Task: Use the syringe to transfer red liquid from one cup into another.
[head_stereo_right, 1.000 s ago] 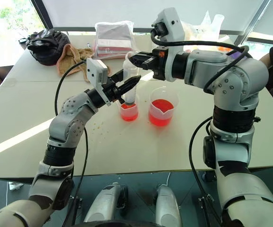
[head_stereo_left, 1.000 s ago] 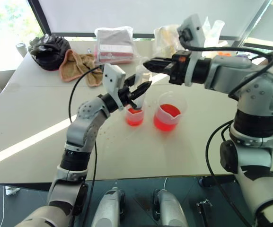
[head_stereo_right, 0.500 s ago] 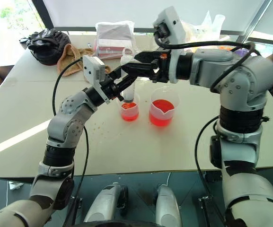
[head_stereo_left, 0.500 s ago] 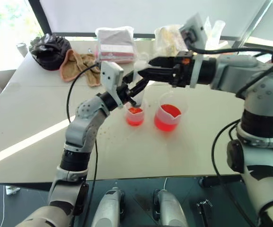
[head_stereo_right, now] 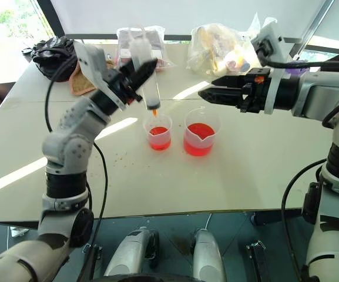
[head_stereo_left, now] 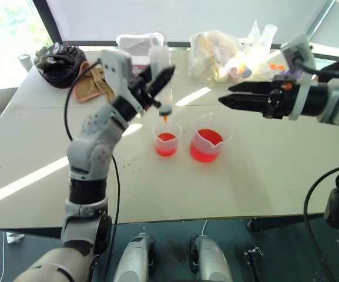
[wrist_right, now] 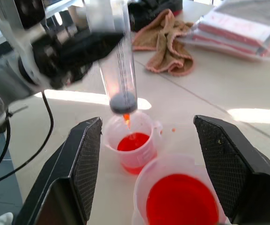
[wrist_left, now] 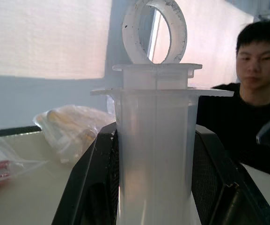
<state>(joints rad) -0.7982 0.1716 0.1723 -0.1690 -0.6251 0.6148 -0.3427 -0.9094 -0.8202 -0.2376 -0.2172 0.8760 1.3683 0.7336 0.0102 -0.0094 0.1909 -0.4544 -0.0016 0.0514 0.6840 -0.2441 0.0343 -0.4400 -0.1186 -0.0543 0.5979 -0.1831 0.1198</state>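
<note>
Next, my left gripper lets go of the syringe on the table [head_stereo_left: 139, 147] beside the smaller cup, on the side that points away from the larger cup.
My left gripper [head_stereo_left: 157, 79] is shut on the barrel of the syringe [head_stereo_right: 145, 75] and holds it nearly upright. Its orange tip [head_stereo_left: 165, 118] hangs just above the smaller cup [head_stereo_left: 167, 140], which holds a little red liquid [head_stereo_left: 166, 138]. In the left wrist view the syringe [wrist_left: 156, 154] stands between my black fingers, its white plunger ring [wrist_left: 154, 30] pushed down close to the barrel. The larger spouted cup [head_stereo_left: 208, 141], about a third full of red liquid, stands to the right of the smaller one. My right gripper [head_stereo_left: 227, 95] is open and level, to the right above the larger cup.
At the back of the table lie a black bag [head_stereo_left: 60, 61], a brown towel [head_stereo_left: 96, 82], a wrapped pack [head_stereo_left: 140, 44] and clear plastic bags [head_stereo_left: 222, 53]. A person in black [wrist_left: 261, 93] sits beyond the table's far right. Small orange-red drops [head_stereo_left: 135, 160] dot the table near the cups.
My left gripper has lifted the syringe up out of the smaller cup. My right gripper has opened, left the plunger and drawn back to the right.
</note>
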